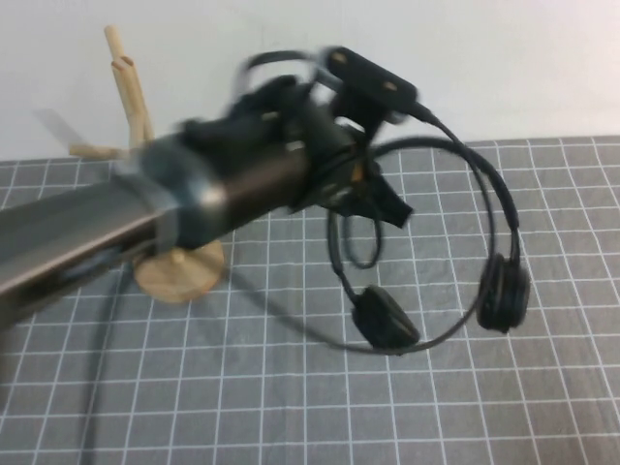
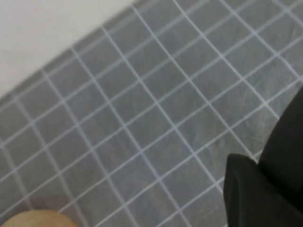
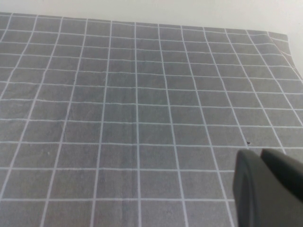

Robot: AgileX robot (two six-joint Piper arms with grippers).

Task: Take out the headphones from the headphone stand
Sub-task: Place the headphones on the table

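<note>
I will set the black headphones down with my left gripper on the grey mat (image 1: 392,288) next to the round base of the wooden stand.
The black headphones (image 1: 506,291) hang in the air to the right of the wooden headphone stand (image 1: 133,102), clear of its pegs. Their thin headband arches up to my left gripper (image 1: 373,179), which is shut on it, and both ear cups dangle just above the mat. A loop of cable hangs under the gripper. In the left wrist view a dark finger (image 2: 251,194) and a black shape beside it show at the lower right. My right gripper (image 3: 260,156) shows only in the right wrist view, fingers together and empty, well above the mat.
A grey mat with a white grid (image 1: 291,387) covers the table up to a white wall. The stand's round base (image 1: 179,273) sits at the back left, and its edge shows in the left wrist view (image 2: 38,220). My left arm crosses from the left.
</note>
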